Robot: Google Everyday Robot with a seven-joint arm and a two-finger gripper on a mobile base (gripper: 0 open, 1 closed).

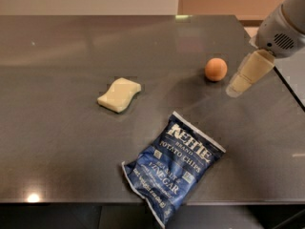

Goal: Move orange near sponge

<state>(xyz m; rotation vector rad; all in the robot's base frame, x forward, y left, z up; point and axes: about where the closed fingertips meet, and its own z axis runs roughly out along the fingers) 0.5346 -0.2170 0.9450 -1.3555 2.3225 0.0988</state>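
Observation:
The robot's gripper needs to next go over the orange (222, 70) and close around it, because the orange has to move near the sponge.
The orange (216, 69) is a small round fruit on the dark table, right of centre toward the back. The sponge (119, 95) is pale yellow and flat with wavy sides, lying to the left of the orange, well apart from it. My gripper (238, 82) comes in from the upper right on a white arm; its beige tip hangs just to the right of the orange, slightly above the tabletop, not touching the fruit. It holds nothing that I can see.
A blue Kettle chips bag (174, 164) lies at the front of the table (57, 142), its lower corner over the front edge. The table's right edge runs just beyond the gripper.

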